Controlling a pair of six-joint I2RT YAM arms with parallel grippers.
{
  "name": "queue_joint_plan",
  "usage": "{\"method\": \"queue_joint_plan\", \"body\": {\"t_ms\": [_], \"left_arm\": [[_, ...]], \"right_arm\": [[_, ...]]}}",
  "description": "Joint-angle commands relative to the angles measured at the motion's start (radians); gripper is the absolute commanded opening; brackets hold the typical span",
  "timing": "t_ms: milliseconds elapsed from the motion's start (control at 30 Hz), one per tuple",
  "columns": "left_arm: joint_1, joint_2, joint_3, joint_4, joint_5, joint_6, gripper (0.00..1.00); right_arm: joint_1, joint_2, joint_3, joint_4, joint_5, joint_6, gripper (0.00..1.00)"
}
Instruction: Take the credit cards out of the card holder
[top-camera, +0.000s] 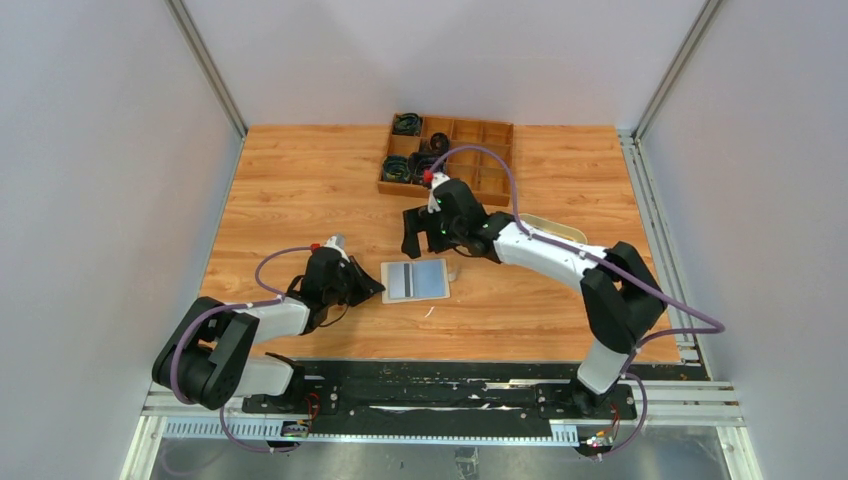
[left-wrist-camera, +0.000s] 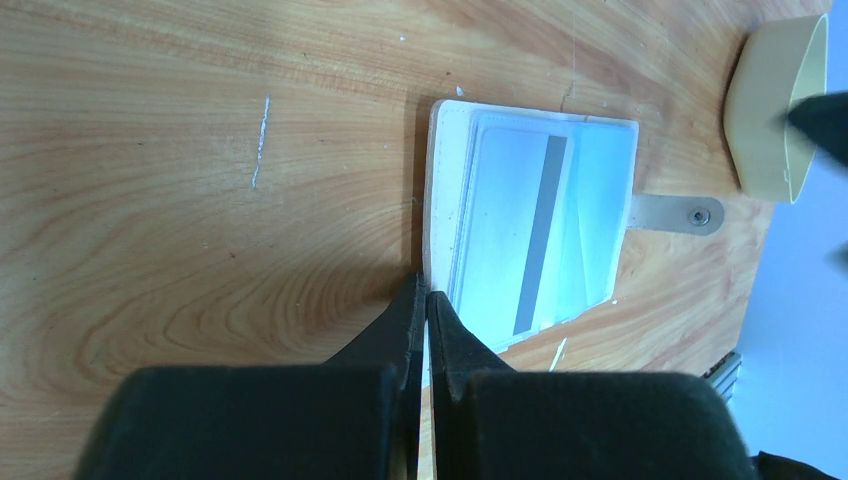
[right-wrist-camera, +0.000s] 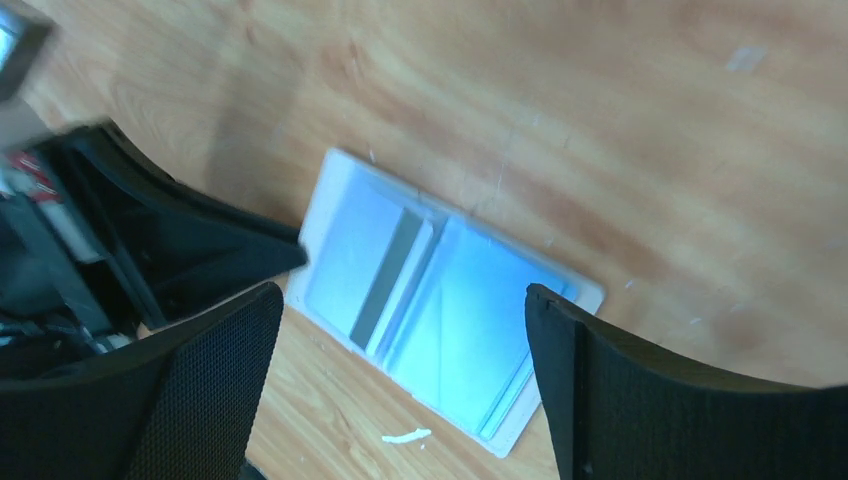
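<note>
My right gripper is to close next on the grey-blue credit card's dark-striped edge (top-camera: 410, 283) (right-wrist-camera: 394, 300), next to the card holder's middle fold.
The card holder (top-camera: 416, 280) lies open and flat on the wooden table, pale inside up, with its snap tab (left-wrist-camera: 678, 213) sticking out. A grey-blue credit card (left-wrist-camera: 520, 230) with a dark stripe sits in its slots, with paler cards beside it. My left gripper (top-camera: 374, 287) is shut, and its tips (left-wrist-camera: 426, 296) rest at the holder's edge. My right gripper (top-camera: 425, 240) is open and empty and hovers above the holder (right-wrist-camera: 440, 310). Its fingers (right-wrist-camera: 200, 380) stand on either side of the holder, clear of it. The striped card also shows in the right wrist view (right-wrist-camera: 385, 270).
A brown wooden compartment box (top-camera: 447, 155) with black items stands at the back. A cream oval tray (top-camera: 555, 230) sits behind the right arm and also shows in the left wrist view (left-wrist-camera: 775, 110). A small white scrap (top-camera: 428, 312) lies near the holder's front edge.
</note>
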Motion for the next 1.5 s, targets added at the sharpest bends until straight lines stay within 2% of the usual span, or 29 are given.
{"method": "queue_joint_plan", "body": {"t_ms": [0,367,867,1100,1333,1467], "left_arm": [[-0.001,0.016,-0.010,-0.054,-0.052,0.024,0.00],[-0.001,0.008,-0.016,-0.065,-0.058,0.025,0.00],[-0.001,-0.005,-0.022,-0.068,-0.061,0.025,0.00],[-0.001,-0.016,-0.029,-0.069,-0.066,0.025,0.00],[-0.001,-0.035,-0.029,-0.087,-0.072,0.033,0.00],[-0.001,-0.040,-0.031,-0.088,-0.070,0.033,0.00]], "right_arm": [[-0.034,0.050,-0.157,0.238,-0.323,0.207,0.93],[-0.043,0.118,-0.257,0.456,-0.453,0.371,0.83],[-0.044,0.172,-0.247,0.410,-0.428,0.411,0.81],[-0.044,0.206,-0.281,0.469,-0.438,0.529,0.81],[-0.044,0.254,-0.331,0.667,-0.493,0.711,0.81],[-0.044,0.275,-0.337,0.754,-0.513,0.758,0.80]]}}
